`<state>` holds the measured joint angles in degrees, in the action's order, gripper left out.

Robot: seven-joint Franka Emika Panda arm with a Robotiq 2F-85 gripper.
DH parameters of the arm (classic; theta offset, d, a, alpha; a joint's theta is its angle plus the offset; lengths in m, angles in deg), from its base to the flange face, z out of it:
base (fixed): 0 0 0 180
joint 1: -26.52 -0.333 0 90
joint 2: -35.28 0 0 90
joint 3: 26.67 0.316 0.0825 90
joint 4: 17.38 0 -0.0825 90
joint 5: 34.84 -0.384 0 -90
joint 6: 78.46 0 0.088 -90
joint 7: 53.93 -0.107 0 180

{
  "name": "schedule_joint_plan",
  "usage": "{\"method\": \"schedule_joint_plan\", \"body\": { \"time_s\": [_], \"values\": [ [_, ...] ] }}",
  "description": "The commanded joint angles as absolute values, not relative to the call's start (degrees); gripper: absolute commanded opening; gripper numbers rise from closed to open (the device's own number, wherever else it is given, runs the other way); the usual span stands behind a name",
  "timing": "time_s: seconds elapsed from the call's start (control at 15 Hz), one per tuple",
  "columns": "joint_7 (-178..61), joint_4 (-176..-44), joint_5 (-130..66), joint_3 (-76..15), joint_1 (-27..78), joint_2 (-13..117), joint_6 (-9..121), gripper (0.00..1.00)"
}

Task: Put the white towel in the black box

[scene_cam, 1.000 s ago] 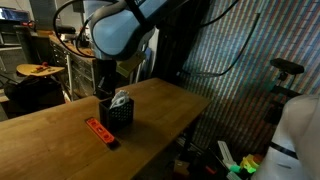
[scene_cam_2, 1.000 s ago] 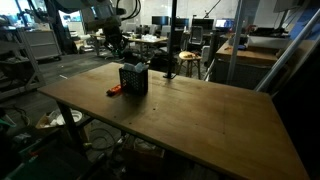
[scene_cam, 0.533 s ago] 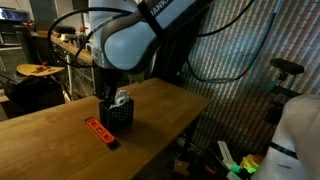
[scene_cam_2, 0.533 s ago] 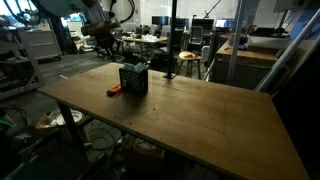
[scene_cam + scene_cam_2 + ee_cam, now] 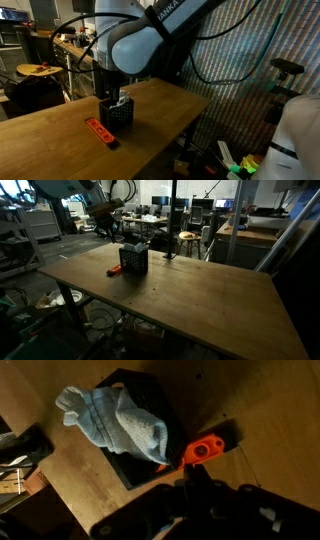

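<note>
The white towel's far end is hanging over the black box's rim, so next I open my gripper, take the towel's near end (image 5: 150,442) and work it down into the box.
The black box (image 5: 116,115) stands on the wooden table and also shows in an exterior view (image 5: 134,260). The white towel (image 5: 118,422) is stuffed into the black box (image 5: 150,460) and bulges over its rim; a bit of it shows above the box in an exterior view (image 5: 121,97). My gripper (image 5: 196,472) is above and beside the box, apart from the towel. Its dark fingers look closed together and hold nothing. In both exterior views the fingers are hard to make out.
A flat orange-red tool (image 5: 100,131) lies on the table (image 5: 60,125) right next to the box; it also shows in the wrist view (image 5: 205,448) and an exterior view (image 5: 115,270). Desks and chairs stand beyond the table's far edge (image 5: 160,225).
The arm has come down a little and moved sideways. The towel stays in the box, and the box and orange tool have not moved.
</note>
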<state>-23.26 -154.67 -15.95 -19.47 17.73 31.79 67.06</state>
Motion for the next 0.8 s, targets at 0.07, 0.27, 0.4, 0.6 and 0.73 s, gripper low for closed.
{"method": "schedule_joint_plan", "body": {
  "time_s": [0.07,0.27,0.4,0.6,0.73],
  "values": [
    [-16.2,-154.4,-16.0,-21.1,19.1,31.5,68.5,0.08],
    [-13.1,-154.0,-16.2,-22.3,20.1,31.9,68.6,0.10],
    [-11.5,-153.6,-16.4,-22.9,20.6,32.1,68.5,0.35],
    [-9.9,-152.9,-16.6,-23.3,21.1,32.5,68.3,0.50],
    [-9.4,-152.7,-16.8,-23.2,21.1,32.6,68.3,0.64]
  ]
}}
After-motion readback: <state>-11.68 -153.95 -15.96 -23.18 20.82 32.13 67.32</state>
